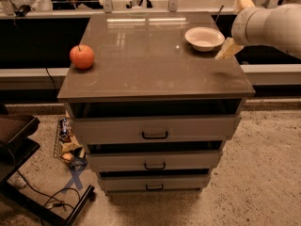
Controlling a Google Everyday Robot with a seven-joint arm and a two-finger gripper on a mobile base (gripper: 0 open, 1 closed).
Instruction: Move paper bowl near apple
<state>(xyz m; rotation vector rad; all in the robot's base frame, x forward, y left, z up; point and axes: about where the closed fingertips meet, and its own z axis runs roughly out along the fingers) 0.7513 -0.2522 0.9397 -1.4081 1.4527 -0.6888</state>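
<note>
The robot's gripper needs to next close on the near rim [218, 47] of the paper bowl, on the side that faces the white arm.
The off-white paper bowl [204, 38] sits upright at the back right of the brown cabinet top [150, 65]. The red-orange apple [82, 57] sits near the top's left edge, far from the bowl. My gripper [230, 26] hangs just right of the bowl, at the top's right edge. It is open and empty. One yellowish finger [228, 49] is low beside the bowl's rim and the other [241, 1] is higher up behind it. The white arm [270, 25] comes in from the right.
The cabinet has three closed drawers with dark handles [154, 135]. A counter with a dark gap runs behind it. A black stand [28, 173] with cables and a small basket of clutter [68, 147] sit on the floor at the left.
</note>
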